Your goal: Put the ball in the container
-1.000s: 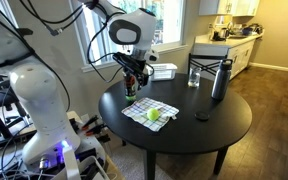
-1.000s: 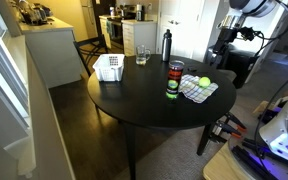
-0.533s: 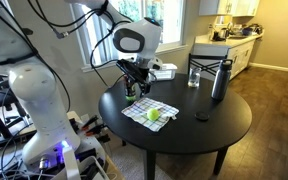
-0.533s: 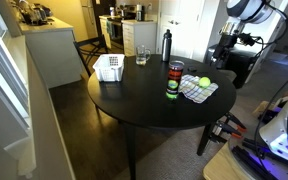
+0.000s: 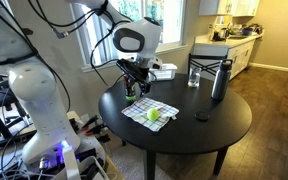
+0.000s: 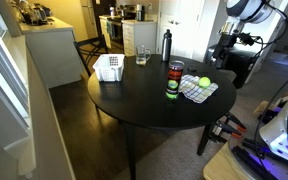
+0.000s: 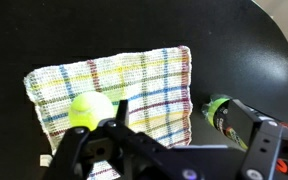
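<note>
The middle of the yellow-green ball (image 5: 152, 114) (image 7: 91, 110) is on my path next, as I should move my gripper to the plaid cloth and close it around that middle.
The yellow-green ball (image 5: 153, 115) lies on a plaid cloth (image 5: 144, 110) near the table's edge; it also shows in an exterior view (image 6: 204, 82) and in the wrist view (image 7: 89, 110). The container (image 6: 174, 80), a dark can with a greenish band, stands upright beside the cloth; it also shows in an exterior view (image 5: 130, 96) and in the wrist view (image 7: 218, 110), partly behind one finger. My gripper (image 5: 134, 90) hangs above the cloth and container, open and empty. In the wrist view the gripper (image 7: 184, 135) has its fingers spread, with the ball just left of the left finger.
On the round black table (image 5: 224, 125) stand a steel bottle (image 5: 220, 80), a clear glass (image 5: 193, 77) and a white tub (image 5: 164, 71) at the far side. A small dark object (image 5: 202, 116) lies near the middle. The robot base (image 5: 44, 110) is beside the table.
The arm has come down a little toward the cloth since one second ago. It has held still over the last half second. Ball and container have not moved.
</note>
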`<state>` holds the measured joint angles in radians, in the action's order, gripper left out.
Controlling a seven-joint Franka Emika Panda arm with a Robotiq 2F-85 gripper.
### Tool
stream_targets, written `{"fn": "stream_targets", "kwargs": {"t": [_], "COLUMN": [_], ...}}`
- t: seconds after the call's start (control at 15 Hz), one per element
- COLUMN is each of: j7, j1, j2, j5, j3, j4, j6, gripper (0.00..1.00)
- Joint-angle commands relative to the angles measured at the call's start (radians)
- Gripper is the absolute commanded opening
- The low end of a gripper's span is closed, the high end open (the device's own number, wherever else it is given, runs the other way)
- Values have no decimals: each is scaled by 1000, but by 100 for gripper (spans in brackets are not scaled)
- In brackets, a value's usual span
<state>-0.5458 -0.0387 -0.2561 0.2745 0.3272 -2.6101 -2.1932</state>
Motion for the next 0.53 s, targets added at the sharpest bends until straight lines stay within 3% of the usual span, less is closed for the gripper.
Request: {"fn": "stream_targets", "kwargs": {"t": [0.0,0.47], "j7": [-11,-13], "j1": [-28,-103], "j2": [75,260], "j5": [31,27], "j3": [-10,-19], "j4": [11,37], "j6": [-35,-156], "gripper": [100,100]}}
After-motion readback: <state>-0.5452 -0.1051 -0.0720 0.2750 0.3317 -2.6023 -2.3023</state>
